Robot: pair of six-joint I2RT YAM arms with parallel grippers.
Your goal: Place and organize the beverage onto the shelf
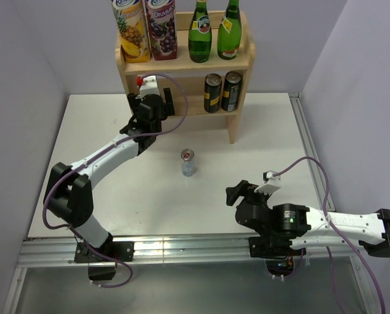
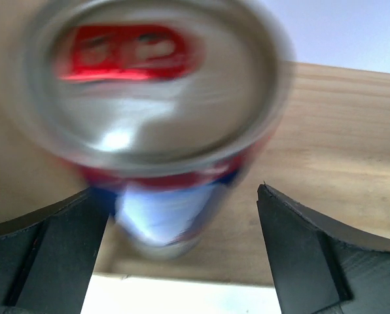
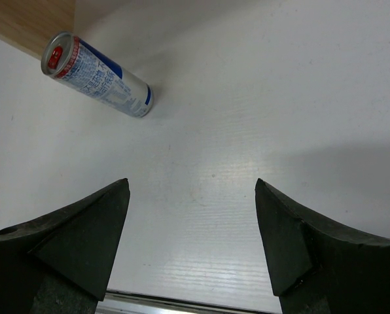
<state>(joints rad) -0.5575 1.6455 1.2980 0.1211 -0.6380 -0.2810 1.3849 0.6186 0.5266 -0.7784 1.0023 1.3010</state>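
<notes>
The slim can standing in the middle of the table belongs on the shelf, so my left gripper should next close on the lower body (image 1: 188,163) of that can.
A blurred red, blue and silver can (image 2: 162,216) fills the left wrist view, its top with a red tab towards the camera and the light wood of the shelf (image 2: 339,144) behind it. My left gripper (image 2: 183,190) is open around it: the right finger (image 2: 313,255) stands apart from the can and the left finger (image 2: 44,255) is at its side. From above, this gripper (image 1: 157,98) is at the left of the shelf's (image 1: 241,111) lower tier. A second slim can (image 1: 188,162) (image 3: 97,75) stands mid-table. My right gripper (image 3: 192,183) (image 1: 237,193) hangs open and holds nothing.
The top tier holds two juice cartons (image 1: 146,29) and two green bottles (image 1: 214,33). Two dark cans (image 1: 222,91) stand at the right of the lower tier. Grey walls enclose the white table (image 1: 90,131), and a metal rail (image 1: 182,248) runs along its near edge.
</notes>
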